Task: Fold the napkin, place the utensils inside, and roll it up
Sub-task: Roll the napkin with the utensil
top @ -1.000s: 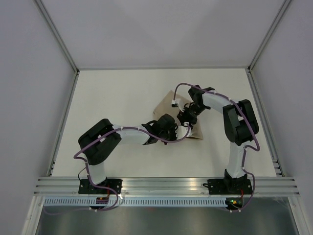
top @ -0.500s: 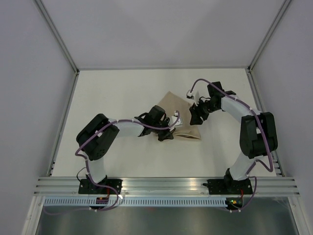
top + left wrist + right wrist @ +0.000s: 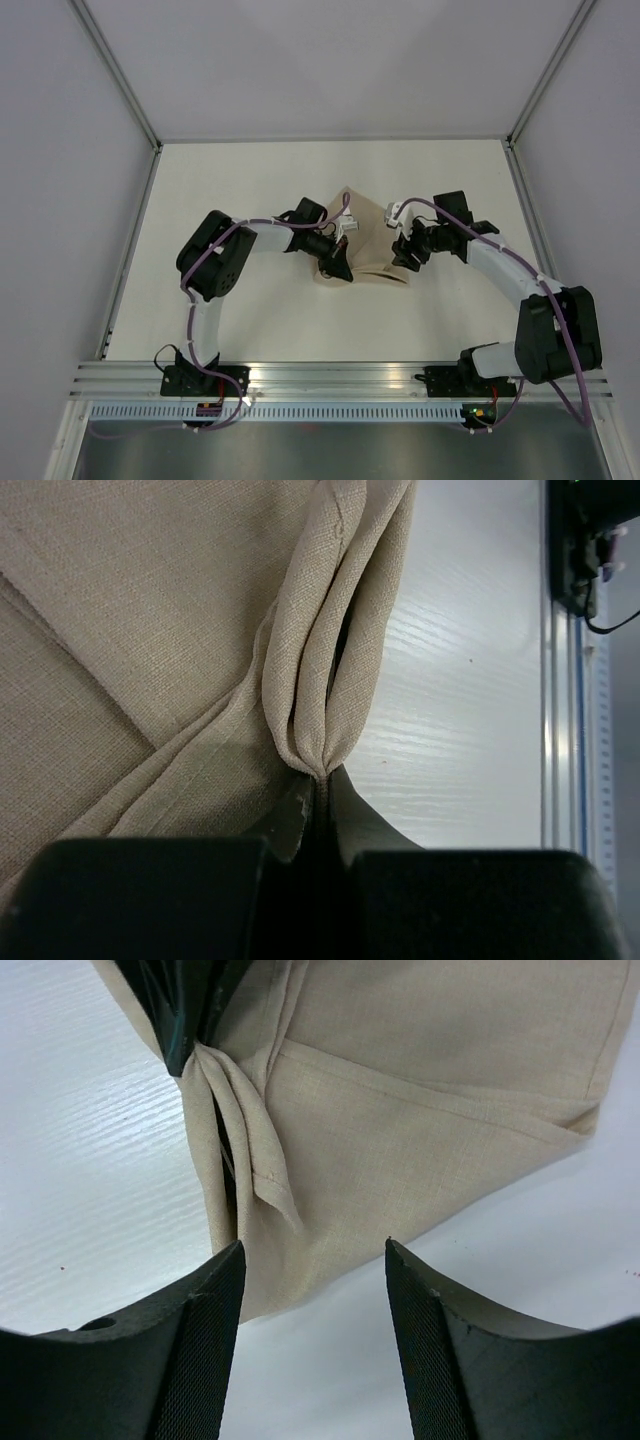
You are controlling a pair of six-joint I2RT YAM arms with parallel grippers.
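The napkin's fold gapes beyond the left gripper's pinch, so the robot's right gripper needs to pinch the fold [image 3: 215, 1088] close beside the left gripper before that gripper opens.
The tan napkin [image 3: 368, 232] lies partly folded in the middle of the white table. My left gripper [image 3: 337, 268] stands at its near-left edge and is shut on a pinched-up fold of the cloth. In the left wrist view that fold bunches up out of the closed left gripper [image 3: 322, 780], with the rest of the napkin [image 3: 140, 600] spread flat to the left. My right gripper [image 3: 407, 254] hovers open at the right edge of the napkin [image 3: 430, 1100]. Nothing sits between the jaws of the right gripper [image 3: 312, 1250]. The utensils are out of view.
The white table [image 3: 250, 180] is bordered by metal rails [image 3: 340, 375] along its near edge and by grey walls on the other sides. The left gripper's dark finger [image 3: 185, 1010] shows at the top left of the right wrist view.
The right gripper has drawn back to the right, off the napkin to its right edge. The left arm has swung its elbow inward while keeping its pinch, and more cloth now shows.
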